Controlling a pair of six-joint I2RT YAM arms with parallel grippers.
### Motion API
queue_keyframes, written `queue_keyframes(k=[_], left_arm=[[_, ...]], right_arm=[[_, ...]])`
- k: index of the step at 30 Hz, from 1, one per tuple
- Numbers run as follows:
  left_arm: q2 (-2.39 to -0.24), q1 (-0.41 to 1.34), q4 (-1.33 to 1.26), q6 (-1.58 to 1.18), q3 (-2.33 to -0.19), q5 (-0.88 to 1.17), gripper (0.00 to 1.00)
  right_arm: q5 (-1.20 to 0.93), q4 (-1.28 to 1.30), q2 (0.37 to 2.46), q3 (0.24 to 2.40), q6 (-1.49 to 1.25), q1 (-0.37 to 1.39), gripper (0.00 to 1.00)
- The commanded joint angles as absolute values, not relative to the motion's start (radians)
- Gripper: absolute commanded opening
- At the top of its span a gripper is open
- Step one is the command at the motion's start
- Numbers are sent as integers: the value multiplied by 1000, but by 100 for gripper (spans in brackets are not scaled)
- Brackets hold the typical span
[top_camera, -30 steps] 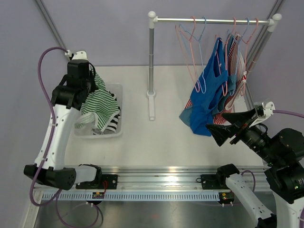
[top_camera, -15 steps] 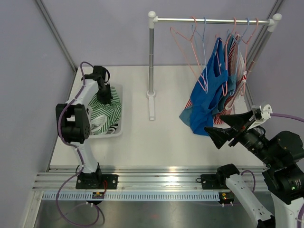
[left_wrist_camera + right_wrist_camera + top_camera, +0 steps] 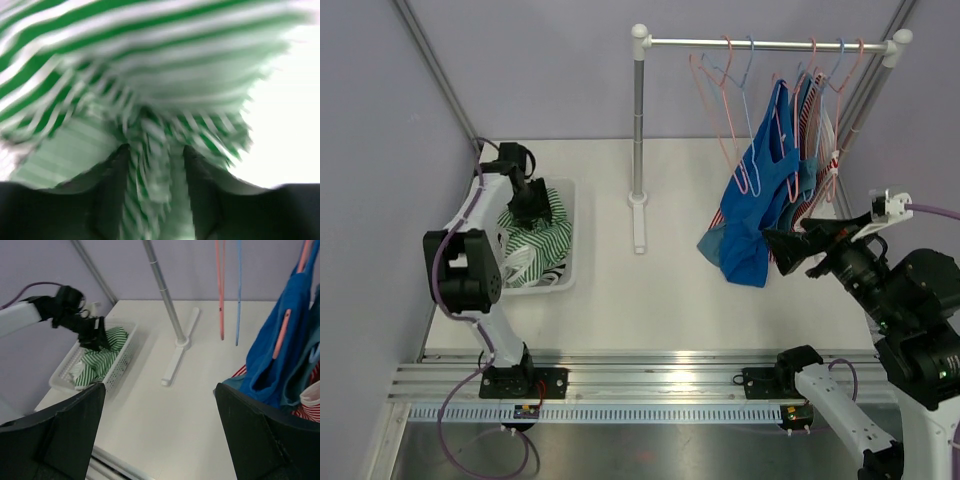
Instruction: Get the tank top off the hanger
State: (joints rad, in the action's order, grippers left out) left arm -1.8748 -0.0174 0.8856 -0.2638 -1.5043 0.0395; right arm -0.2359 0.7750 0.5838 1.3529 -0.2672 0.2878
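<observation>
Next, I close my right gripper on the pink hanger's near arm [image 3: 797, 108], below the hook, to carry the blue tank top.
A green-and-white striped tank top [image 3: 538, 238] lies heaped in the white basket [image 3: 569, 232]. My left gripper [image 3: 531, 212] reaches down into that heap. In the blurred left wrist view its fingers [image 3: 112, 190] stand apart and open, with loose striped cloth [image 3: 150, 60] between them. A blue tank top [image 3: 760, 190] hangs from a pink hanger [image 3: 281, 335] on the rail [image 3: 770, 44]. My right gripper [image 3: 798, 245] is wide open and empty beside the blue top's lower hem [image 3: 285, 355], not touching it.
Two empty pink and blue hangers [image 3: 718, 80] hang left of the blue top. More clothes, one red-striped [image 3: 306, 412], hang behind it. The rail's post and foot [image 3: 639, 215] stand mid-table. Purple walls close in both sides.
My left arm swung down from above the basket into it with the striped top, and its jaws have parted. My right gripper rose and moved closer to the hanging blue top.
</observation>
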Motion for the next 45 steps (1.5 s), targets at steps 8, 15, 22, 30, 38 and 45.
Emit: queue_keyframes(k=[8,15,22,30,38,45], left_arm=[[-1441,-25,815,-273,-1479,134,99],[-1208,-23,772,-287,-1427,130,99],[-832,35,624,-273,-1123,213,99],[-581,149,610,-249,-920,32,99],[-617,172,614,-252,-908,67,99],[-614,178,611,-253,-902,84,99]], right_arm=[[189,836,936,1574,-267,288,99],[337,887,1188,1799,-160,288,93],[342,864,1354,1940,-97,244,78],[256,923,1561,2118,-61,157,73],[204,940,1672,2183,-37,133,44],[189,953,1709,2215,-44,132,21]])
